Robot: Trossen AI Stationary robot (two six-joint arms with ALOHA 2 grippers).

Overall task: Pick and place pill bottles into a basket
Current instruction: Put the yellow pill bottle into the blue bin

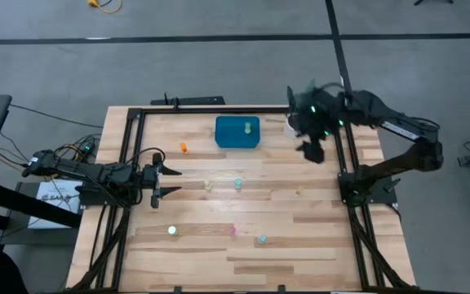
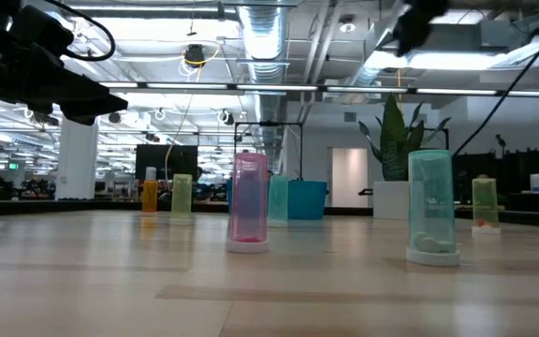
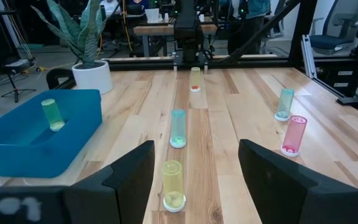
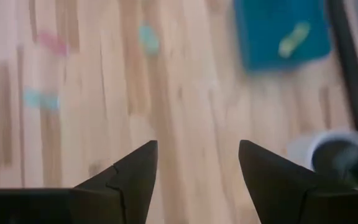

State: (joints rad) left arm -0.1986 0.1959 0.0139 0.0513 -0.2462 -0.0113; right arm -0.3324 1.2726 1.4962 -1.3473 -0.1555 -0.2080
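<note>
The robot's right gripper will next move to the small yellowish bottle's body (image 1: 297, 193), nearer the potted plant than the pink bottle, and close there.
The teal-blue basket (image 1: 237, 131) sits at the table's far middle with a yellow-green bottle (image 1: 247, 127) standing in it; it also shows in the left wrist view (image 3: 17, 143). An orange bottle (image 1: 184, 148), a pale yellow one (image 1: 208, 185), teal ones (image 1: 237, 183) (image 1: 261, 238), a green one (image 1: 171, 231) and a pink one (image 1: 233, 230) stand upright on the table. My left gripper (image 1: 170, 181) is open and empty at the left edge, facing the pale yellow bottle (image 3: 173, 185) and apart from it. My right gripper (image 1: 311, 149) is open and empty (image 4: 197, 168), raised right of the basket.
A potted plant in a white pot (image 3: 92, 74) stands at the table's far right corner, beside the basket and under my right arm. A small yellowish bottle (image 1: 298, 193) stands right of centre. Black frame rails (image 1: 129, 163) run along the table's sides.
</note>
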